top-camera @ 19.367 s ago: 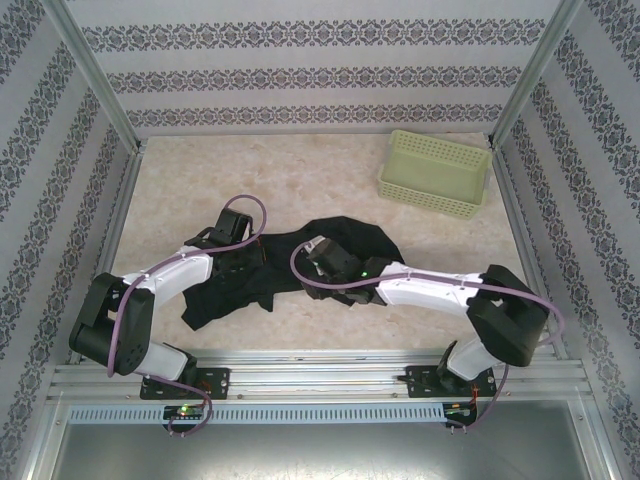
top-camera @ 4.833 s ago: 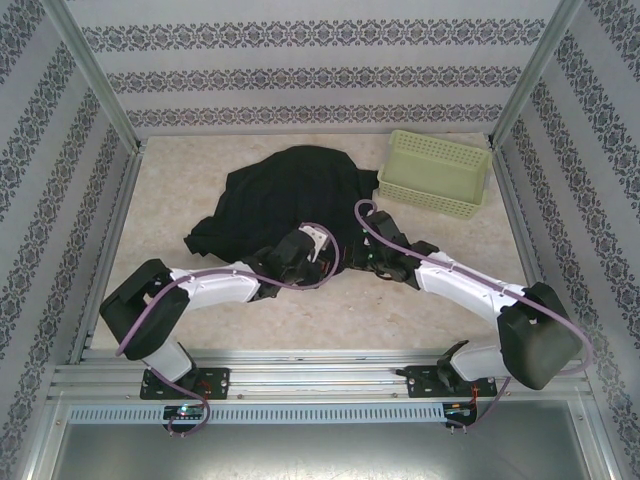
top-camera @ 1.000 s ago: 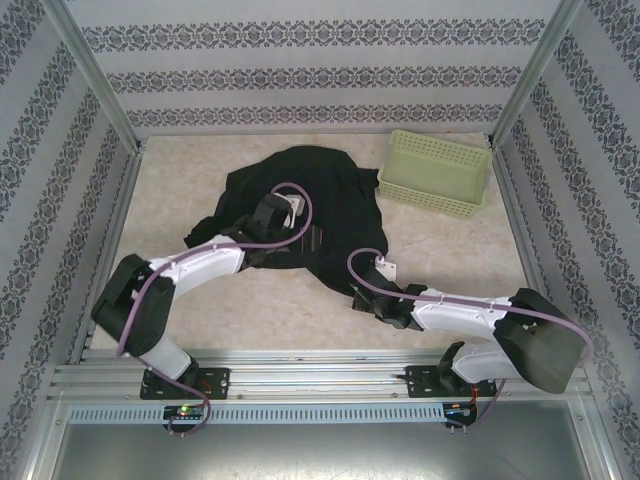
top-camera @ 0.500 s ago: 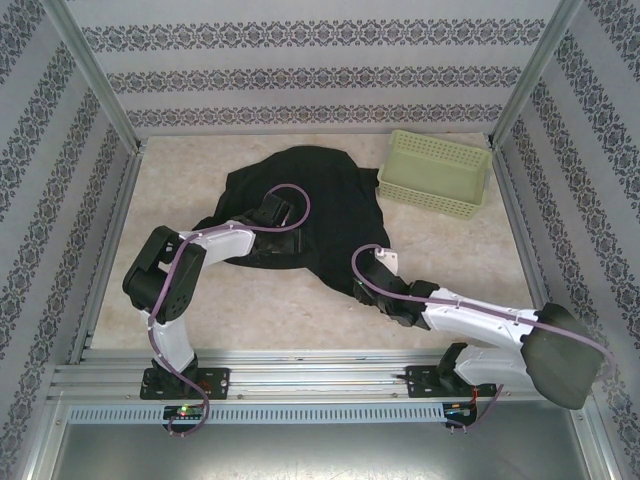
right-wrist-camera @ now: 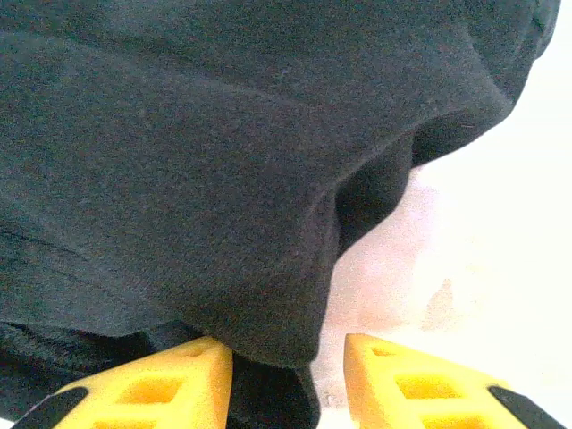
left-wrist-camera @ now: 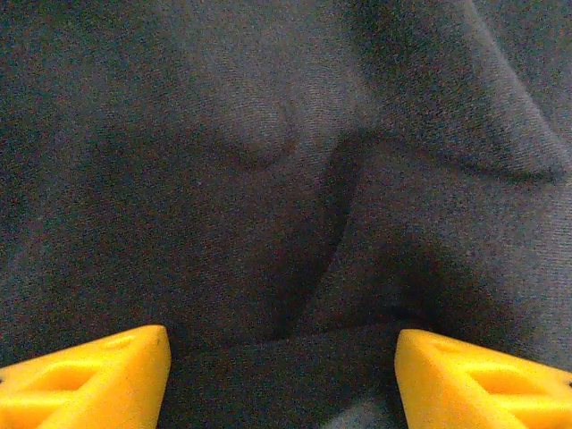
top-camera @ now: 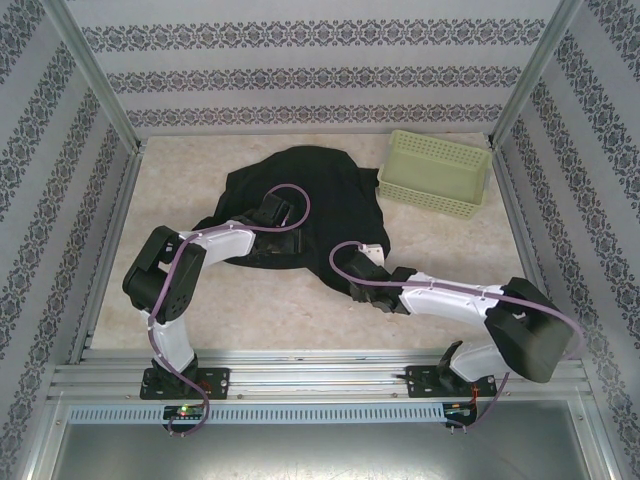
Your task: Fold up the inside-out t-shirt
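The t-shirt's side edge caves in above its near corner, so the robot's right gripper should grasp that corner (right-wrist-camera: 302,356) and pull the side edge straight before folding.
The inside-out t-shirt (top-camera: 320,190) lies spread and rumpled in the middle of the table, plain black. My left gripper (top-camera: 288,218) rests low on its left half. In the left wrist view that gripper (left-wrist-camera: 281,380) is open, its yellow fingers (left-wrist-camera: 89,384) wide apart with creased black fabric (left-wrist-camera: 268,179) between and ahead of them. My right gripper (top-camera: 352,275) sits at the shirt's near right edge. In the right wrist view it (right-wrist-camera: 288,380) is open, with a hanging fold of the shirt (right-wrist-camera: 223,161) against the left finger (right-wrist-camera: 152,384) and bare table beside the right one.
A pale green perforated basket (top-camera: 435,175) stands at the back right, touching the shirt's far right edge. Bare marbled table (top-camera: 200,180) lies left of the shirt and along the near side (right-wrist-camera: 500,223). Metal posts and patterned walls close in the sides and back.
My right gripper has closed a little and shifted to the shirt's near right edge. The left arm's elbow has swung away from the near rail while its gripper moved across the shirt.
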